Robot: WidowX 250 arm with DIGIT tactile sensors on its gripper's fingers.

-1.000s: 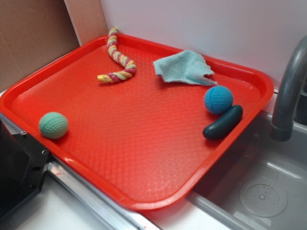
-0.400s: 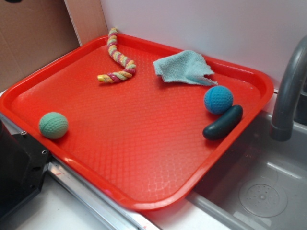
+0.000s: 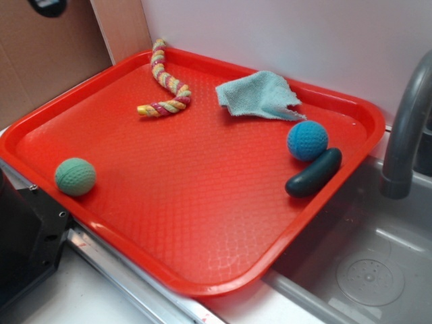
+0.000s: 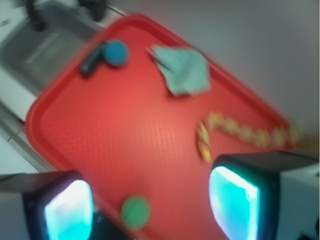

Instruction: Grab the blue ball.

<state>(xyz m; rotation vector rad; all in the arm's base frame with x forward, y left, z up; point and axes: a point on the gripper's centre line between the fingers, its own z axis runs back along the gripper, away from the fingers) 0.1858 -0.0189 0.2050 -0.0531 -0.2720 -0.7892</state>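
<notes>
The blue ball beside the dark teal capsule is next, so my gripper should go to it and close around the ball's middle [image 3: 308,140] [image 4: 115,53].
The blue ball [image 3: 307,140] rests on the red tray [image 3: 202,202] near its right rim, touching a dark teal capsule [image 3: 313,173]. In the blurred wrist view the blue ball [image 4: 116,52] lies far off at the top left. My gripper [image 4: 152,202] is open, high above the tray's opposite side, with its cyan pads [image 4: 234,202] wide apart and nothing between them. Only a dark bit of the arm [image 3: 47,5] shows at the top left corner of the exterior view.
A mint-green ball [image 3: 75,177] sits near the tray's left front rim. A teal cloth [image 3: 260,95] and a coloured rope [image 3: 165,81] lie at the back. A grey faucet [image 3: 405,128] and sink [image 3: 364,263] stand to the right of the tray.
A dark part of the arm has come into the top left corner of the exterior view. Nothing on the tray has moved.
</notes>
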